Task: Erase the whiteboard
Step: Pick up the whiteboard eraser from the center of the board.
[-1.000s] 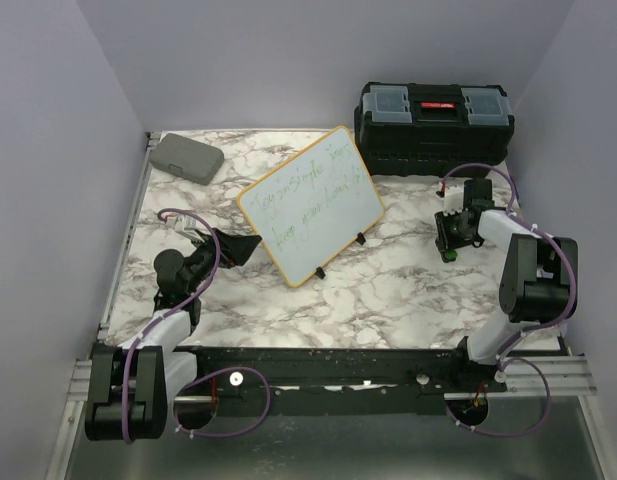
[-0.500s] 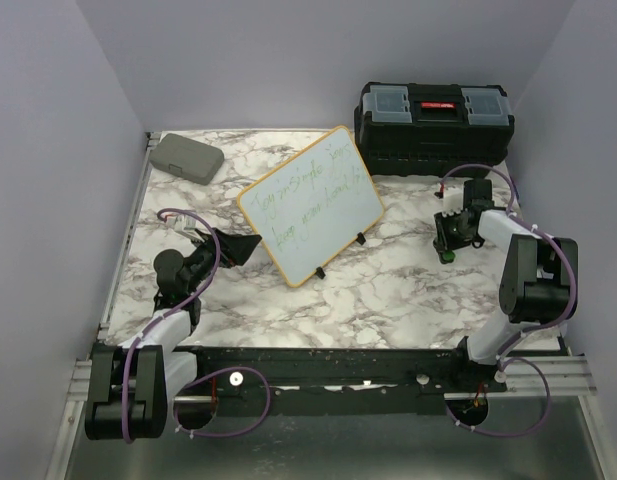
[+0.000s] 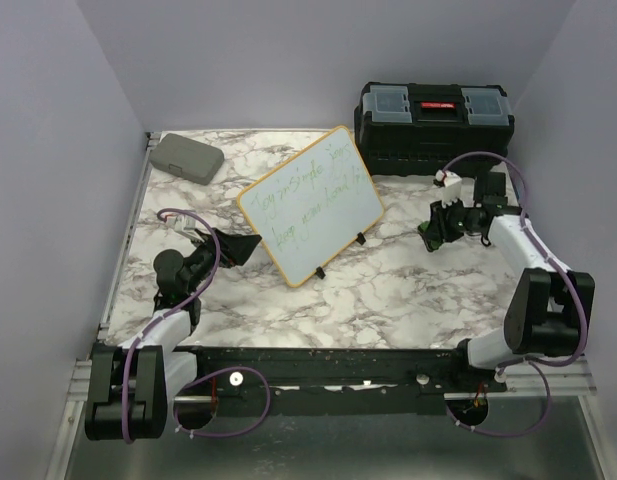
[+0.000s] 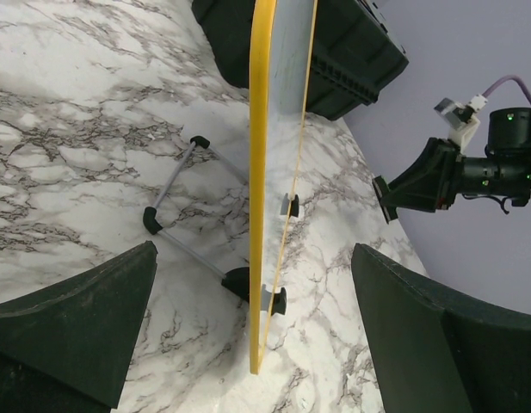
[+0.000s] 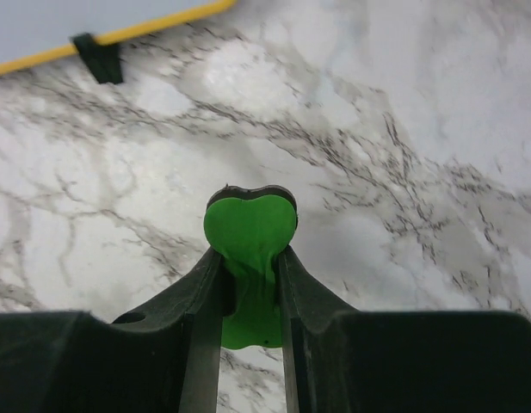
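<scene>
Next, my right gripper puts the green bone-shaped eraser down on the bare marble (image 3: 415, 262) (image 5: 241, 247) beside the bottom edge of the whiteboard.
The whiteboard (image 3: 310, 205) stands tilted on its black feet mid-table, with green handwriting on its face. In the left wrist view I look along its yellow frame edge (image 4: 262, 172). My left gripper (image 3: 250, 243) is open beside the board's left end, and the frame edge lies between its wide-apart fingers (image 4: 76, 327) without touching them. My right gripper (image 3: 431, 237) hovers to the right of the board, shut on a green bone-shaped eraser (image 5: 250, 228) with a black underside. The board's lower edge (image 5: 76, 21) and one foot show ahead of it.
A black toolbox (image 3: 433, 120) sits at the back right, and a flat grey case (image 3: 186, 156) at the back left. A metal prop stand (image 4: 175, 211) juts out behind the board. Walls close in on both sides of the marble table (image 3: 388, 290).
The right arm has swung left toward the board and turned its gripper, carrying the eraser. The left arm and the board have not moved.
</scene>
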Motion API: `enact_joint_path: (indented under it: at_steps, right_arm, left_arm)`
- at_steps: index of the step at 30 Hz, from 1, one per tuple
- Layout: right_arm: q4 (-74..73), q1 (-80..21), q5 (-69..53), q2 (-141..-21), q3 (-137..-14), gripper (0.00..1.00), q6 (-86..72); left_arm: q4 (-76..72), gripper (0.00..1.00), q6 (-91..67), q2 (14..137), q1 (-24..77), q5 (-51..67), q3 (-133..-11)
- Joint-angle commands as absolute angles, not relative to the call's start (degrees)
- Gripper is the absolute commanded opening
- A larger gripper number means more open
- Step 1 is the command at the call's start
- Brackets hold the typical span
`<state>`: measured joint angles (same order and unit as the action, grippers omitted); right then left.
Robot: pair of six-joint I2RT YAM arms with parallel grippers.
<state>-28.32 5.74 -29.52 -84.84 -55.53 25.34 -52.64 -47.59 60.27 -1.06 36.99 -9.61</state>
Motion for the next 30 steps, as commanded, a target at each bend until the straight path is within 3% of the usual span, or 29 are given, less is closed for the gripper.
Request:
enact_joint_path:
  at_steps: [1,13,21,30]
  right_arm:
    - [-30.8,5.1,-44.0,-82.4,-59.2,0.01,28.2]
    - [-14.5,-2.6,-73.0,-80.2,-60.1,0.01,22.1]
    - [-10.3,-10.2,-73.8,-78.8,-59.7,0.01,19.8]
    - [-7.9,-12.1,-75.9,-80.3,-60.5,0.04,15.5]
  left_arm:
    - [-53.6,0.94,-47.3,59.1,-1.4,37.6,-10.3]
    - [-51.5,0.94,-47.5,57.0,-1.4,36.3,-10.6]
    - [-49.7,0.94,-47.1,56.2,-1.4,36.6,-11.1]
    - [-49.7,0.94,-47.2,54.9,-1.4,37.1,-10.7]
